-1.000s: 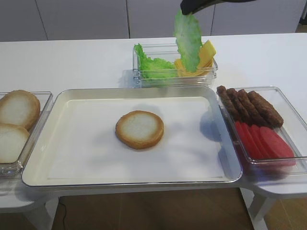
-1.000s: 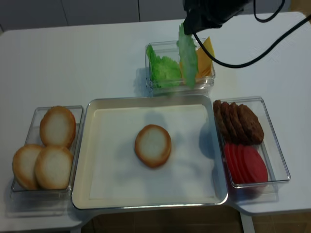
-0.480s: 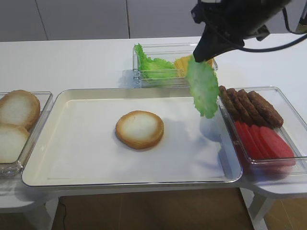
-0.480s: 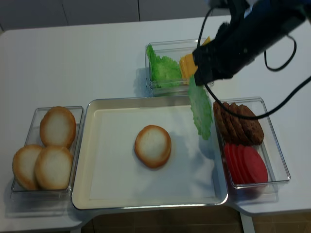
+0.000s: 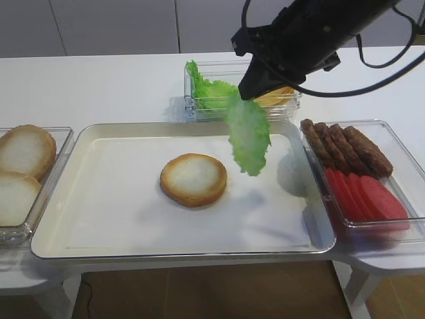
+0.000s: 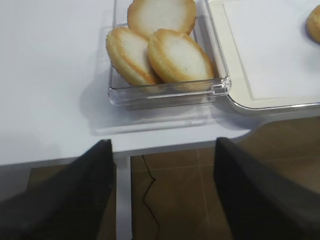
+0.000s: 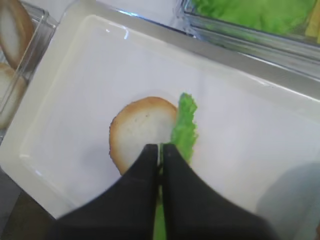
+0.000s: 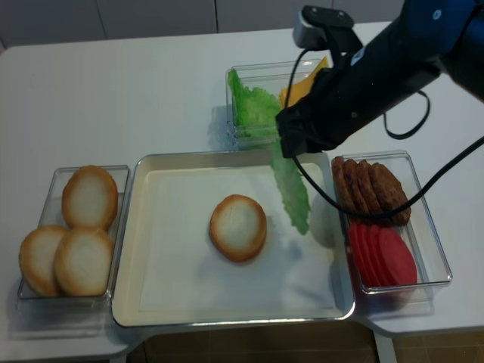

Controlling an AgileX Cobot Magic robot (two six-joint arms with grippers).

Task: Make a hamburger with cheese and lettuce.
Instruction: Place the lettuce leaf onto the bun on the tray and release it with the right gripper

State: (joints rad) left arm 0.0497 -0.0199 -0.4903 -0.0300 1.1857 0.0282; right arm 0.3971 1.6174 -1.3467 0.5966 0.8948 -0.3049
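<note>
Next, my right gripper lets go of the lettuce leaf flat on the bun half in the middle of the cream tray [image 8: 235,228] [image 7: 144,134].
The hamburger bun half [image 5: 193,179] lies cut side up in the middle of the cream tray [image 5: 60,193]; it also shows in the realsense view [image 8: 238,227] and the right wrist view [image 7: 142,132]. My right gripper [image 5: 243,94] is shut on a green frilly lettuce leaf [image 5: 249,136], which hangs above the tray just right of the bun [image 8: 291,189]. In the right wrist view the gripper [image 7: 161,147] pinches the leaf [image 7: 184,127] at the bun's right edge. Yellow cheese slices [image 8: 290,94] sit in the back box, partly hidden by the arm. My left gripper [image 6: 162,142] is open and empty beyond the table's front edge.
More lettuce [image 5: 209,90] lies in the back clear box. A clear box of spare bun halves [image 8: 76,227] stands left of the tray. A clear box at the right holds brown patties [image 5: 345,146] and red slices [image 5: 365,196].
My right gripper has carried the lettuce leaf from above the back box down over the tray, close to the bun's right side. The bun has not moved.
</note>
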